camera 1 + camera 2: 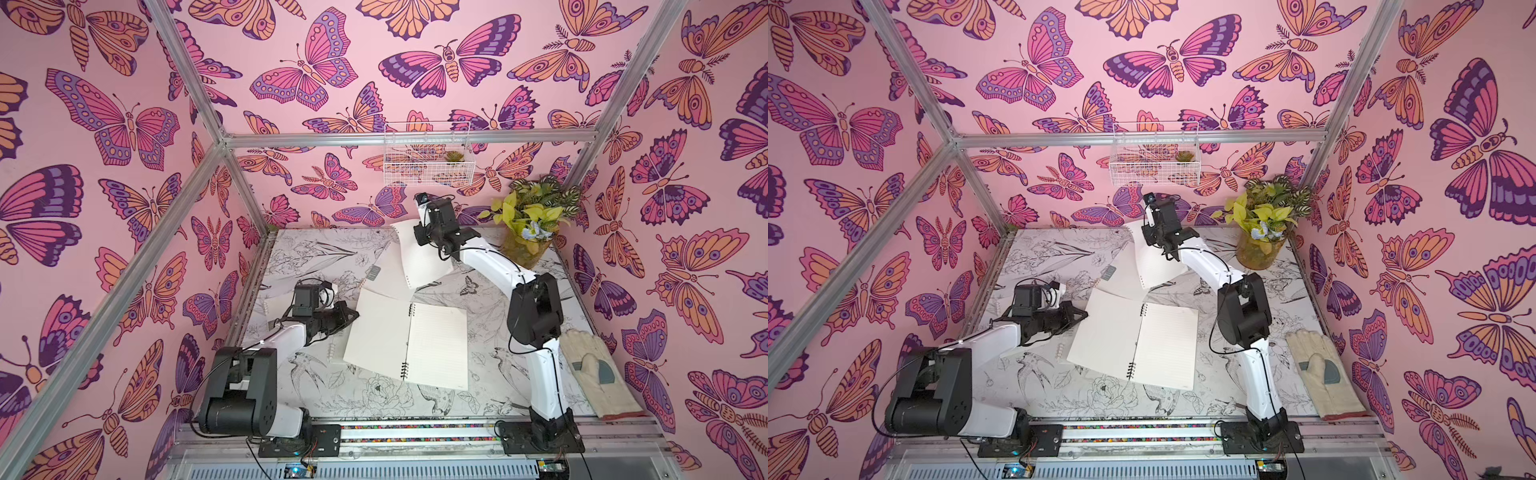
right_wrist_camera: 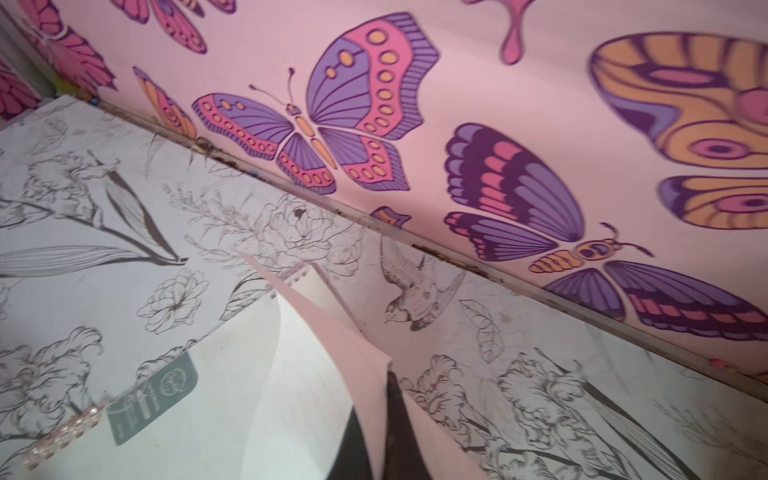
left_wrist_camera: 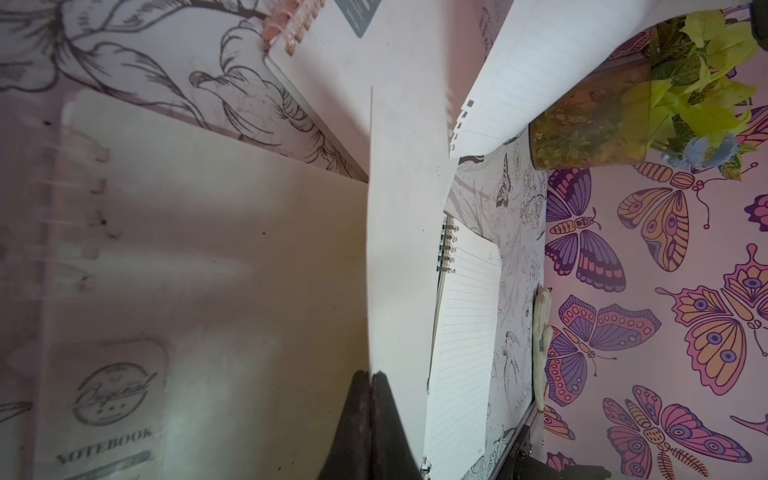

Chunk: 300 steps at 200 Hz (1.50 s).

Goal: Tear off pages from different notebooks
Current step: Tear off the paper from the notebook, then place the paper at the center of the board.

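Note:
Next, my right gripper releases the lined page on the table (image 1: 537, 293) between the potted plant and cream work glove. The page is now held in the air.
An open notebook (image 1: 436, 349) with black coils lies mid-table. My left gripper (image 1: 355, 316) (image 3: 371, 376) is shut on the outer edge of its blank left leaf (image 1: 374, 332) (image 3: 399, 249), which is lifted a little. Beneath that arm lies a closed notebook (image 3: 208, 270) with white coils and an "Original" label. Farther back, my right gripper (image 1: 419, 237) (image 2: 388, 374) is shut on a lined page (image 1: 424, 262) (image 2: 324, 374) held in the air, its punched edge hanging free. Under the page lies a notebook with a grey label (image 1: 374, 272) (image 2: 153, 399).
A potted plant (image 1: 532, 232) stands at the back right corner. A cream work glove (image 1: 598, 374) lies along the right edge. A white wire basket (image 1: 428, 158) hangs on the back wall. Butterfly-patterned walls close in three sides.

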Each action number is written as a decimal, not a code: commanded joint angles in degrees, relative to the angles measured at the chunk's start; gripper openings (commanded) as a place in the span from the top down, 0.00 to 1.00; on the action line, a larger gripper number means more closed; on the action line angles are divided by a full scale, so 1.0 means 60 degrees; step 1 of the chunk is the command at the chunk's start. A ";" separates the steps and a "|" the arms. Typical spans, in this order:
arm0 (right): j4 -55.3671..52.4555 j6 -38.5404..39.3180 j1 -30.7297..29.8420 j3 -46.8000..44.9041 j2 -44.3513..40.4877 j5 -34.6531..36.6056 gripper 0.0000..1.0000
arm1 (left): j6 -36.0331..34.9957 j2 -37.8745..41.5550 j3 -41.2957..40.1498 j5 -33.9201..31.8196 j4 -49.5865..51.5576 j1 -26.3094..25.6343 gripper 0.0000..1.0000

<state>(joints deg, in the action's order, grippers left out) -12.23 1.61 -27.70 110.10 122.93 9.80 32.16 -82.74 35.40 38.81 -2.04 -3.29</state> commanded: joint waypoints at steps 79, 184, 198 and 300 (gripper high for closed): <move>0.0620 -0.5210 0.4701 -0.8612 -0.6170 -0.1762 1.00 | 0.0662 0.0519 0.1332 -0.2831 0.1089 -0.1370 1.00; -0.3033 -0.2903 0.3822 -0.8024 -0.7742 0.2709 1.00 | 0.0630 -0.1008 0.3621 -0.4790 0.2083 -0.3535 1.00; -0.2990 -0.2378 0.3467 -0.7924 -0.7427 0.3436 0.99 | 0.0685 -0.0992 0.3679 -0.5029 0.2189 -0.3631 1.00; -0.5183 -0.0792 0.2462 -0.6068 -0.3601 0.4927 0.56 | 0.0887 -0.0678 0.4312 -0.6188 0.2643 -0.4816 1.00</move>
<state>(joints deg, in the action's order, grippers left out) -36.32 -2.87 -12.95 71.33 100.92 34.76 37.58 -87.79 58.52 4.62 11.84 -30.11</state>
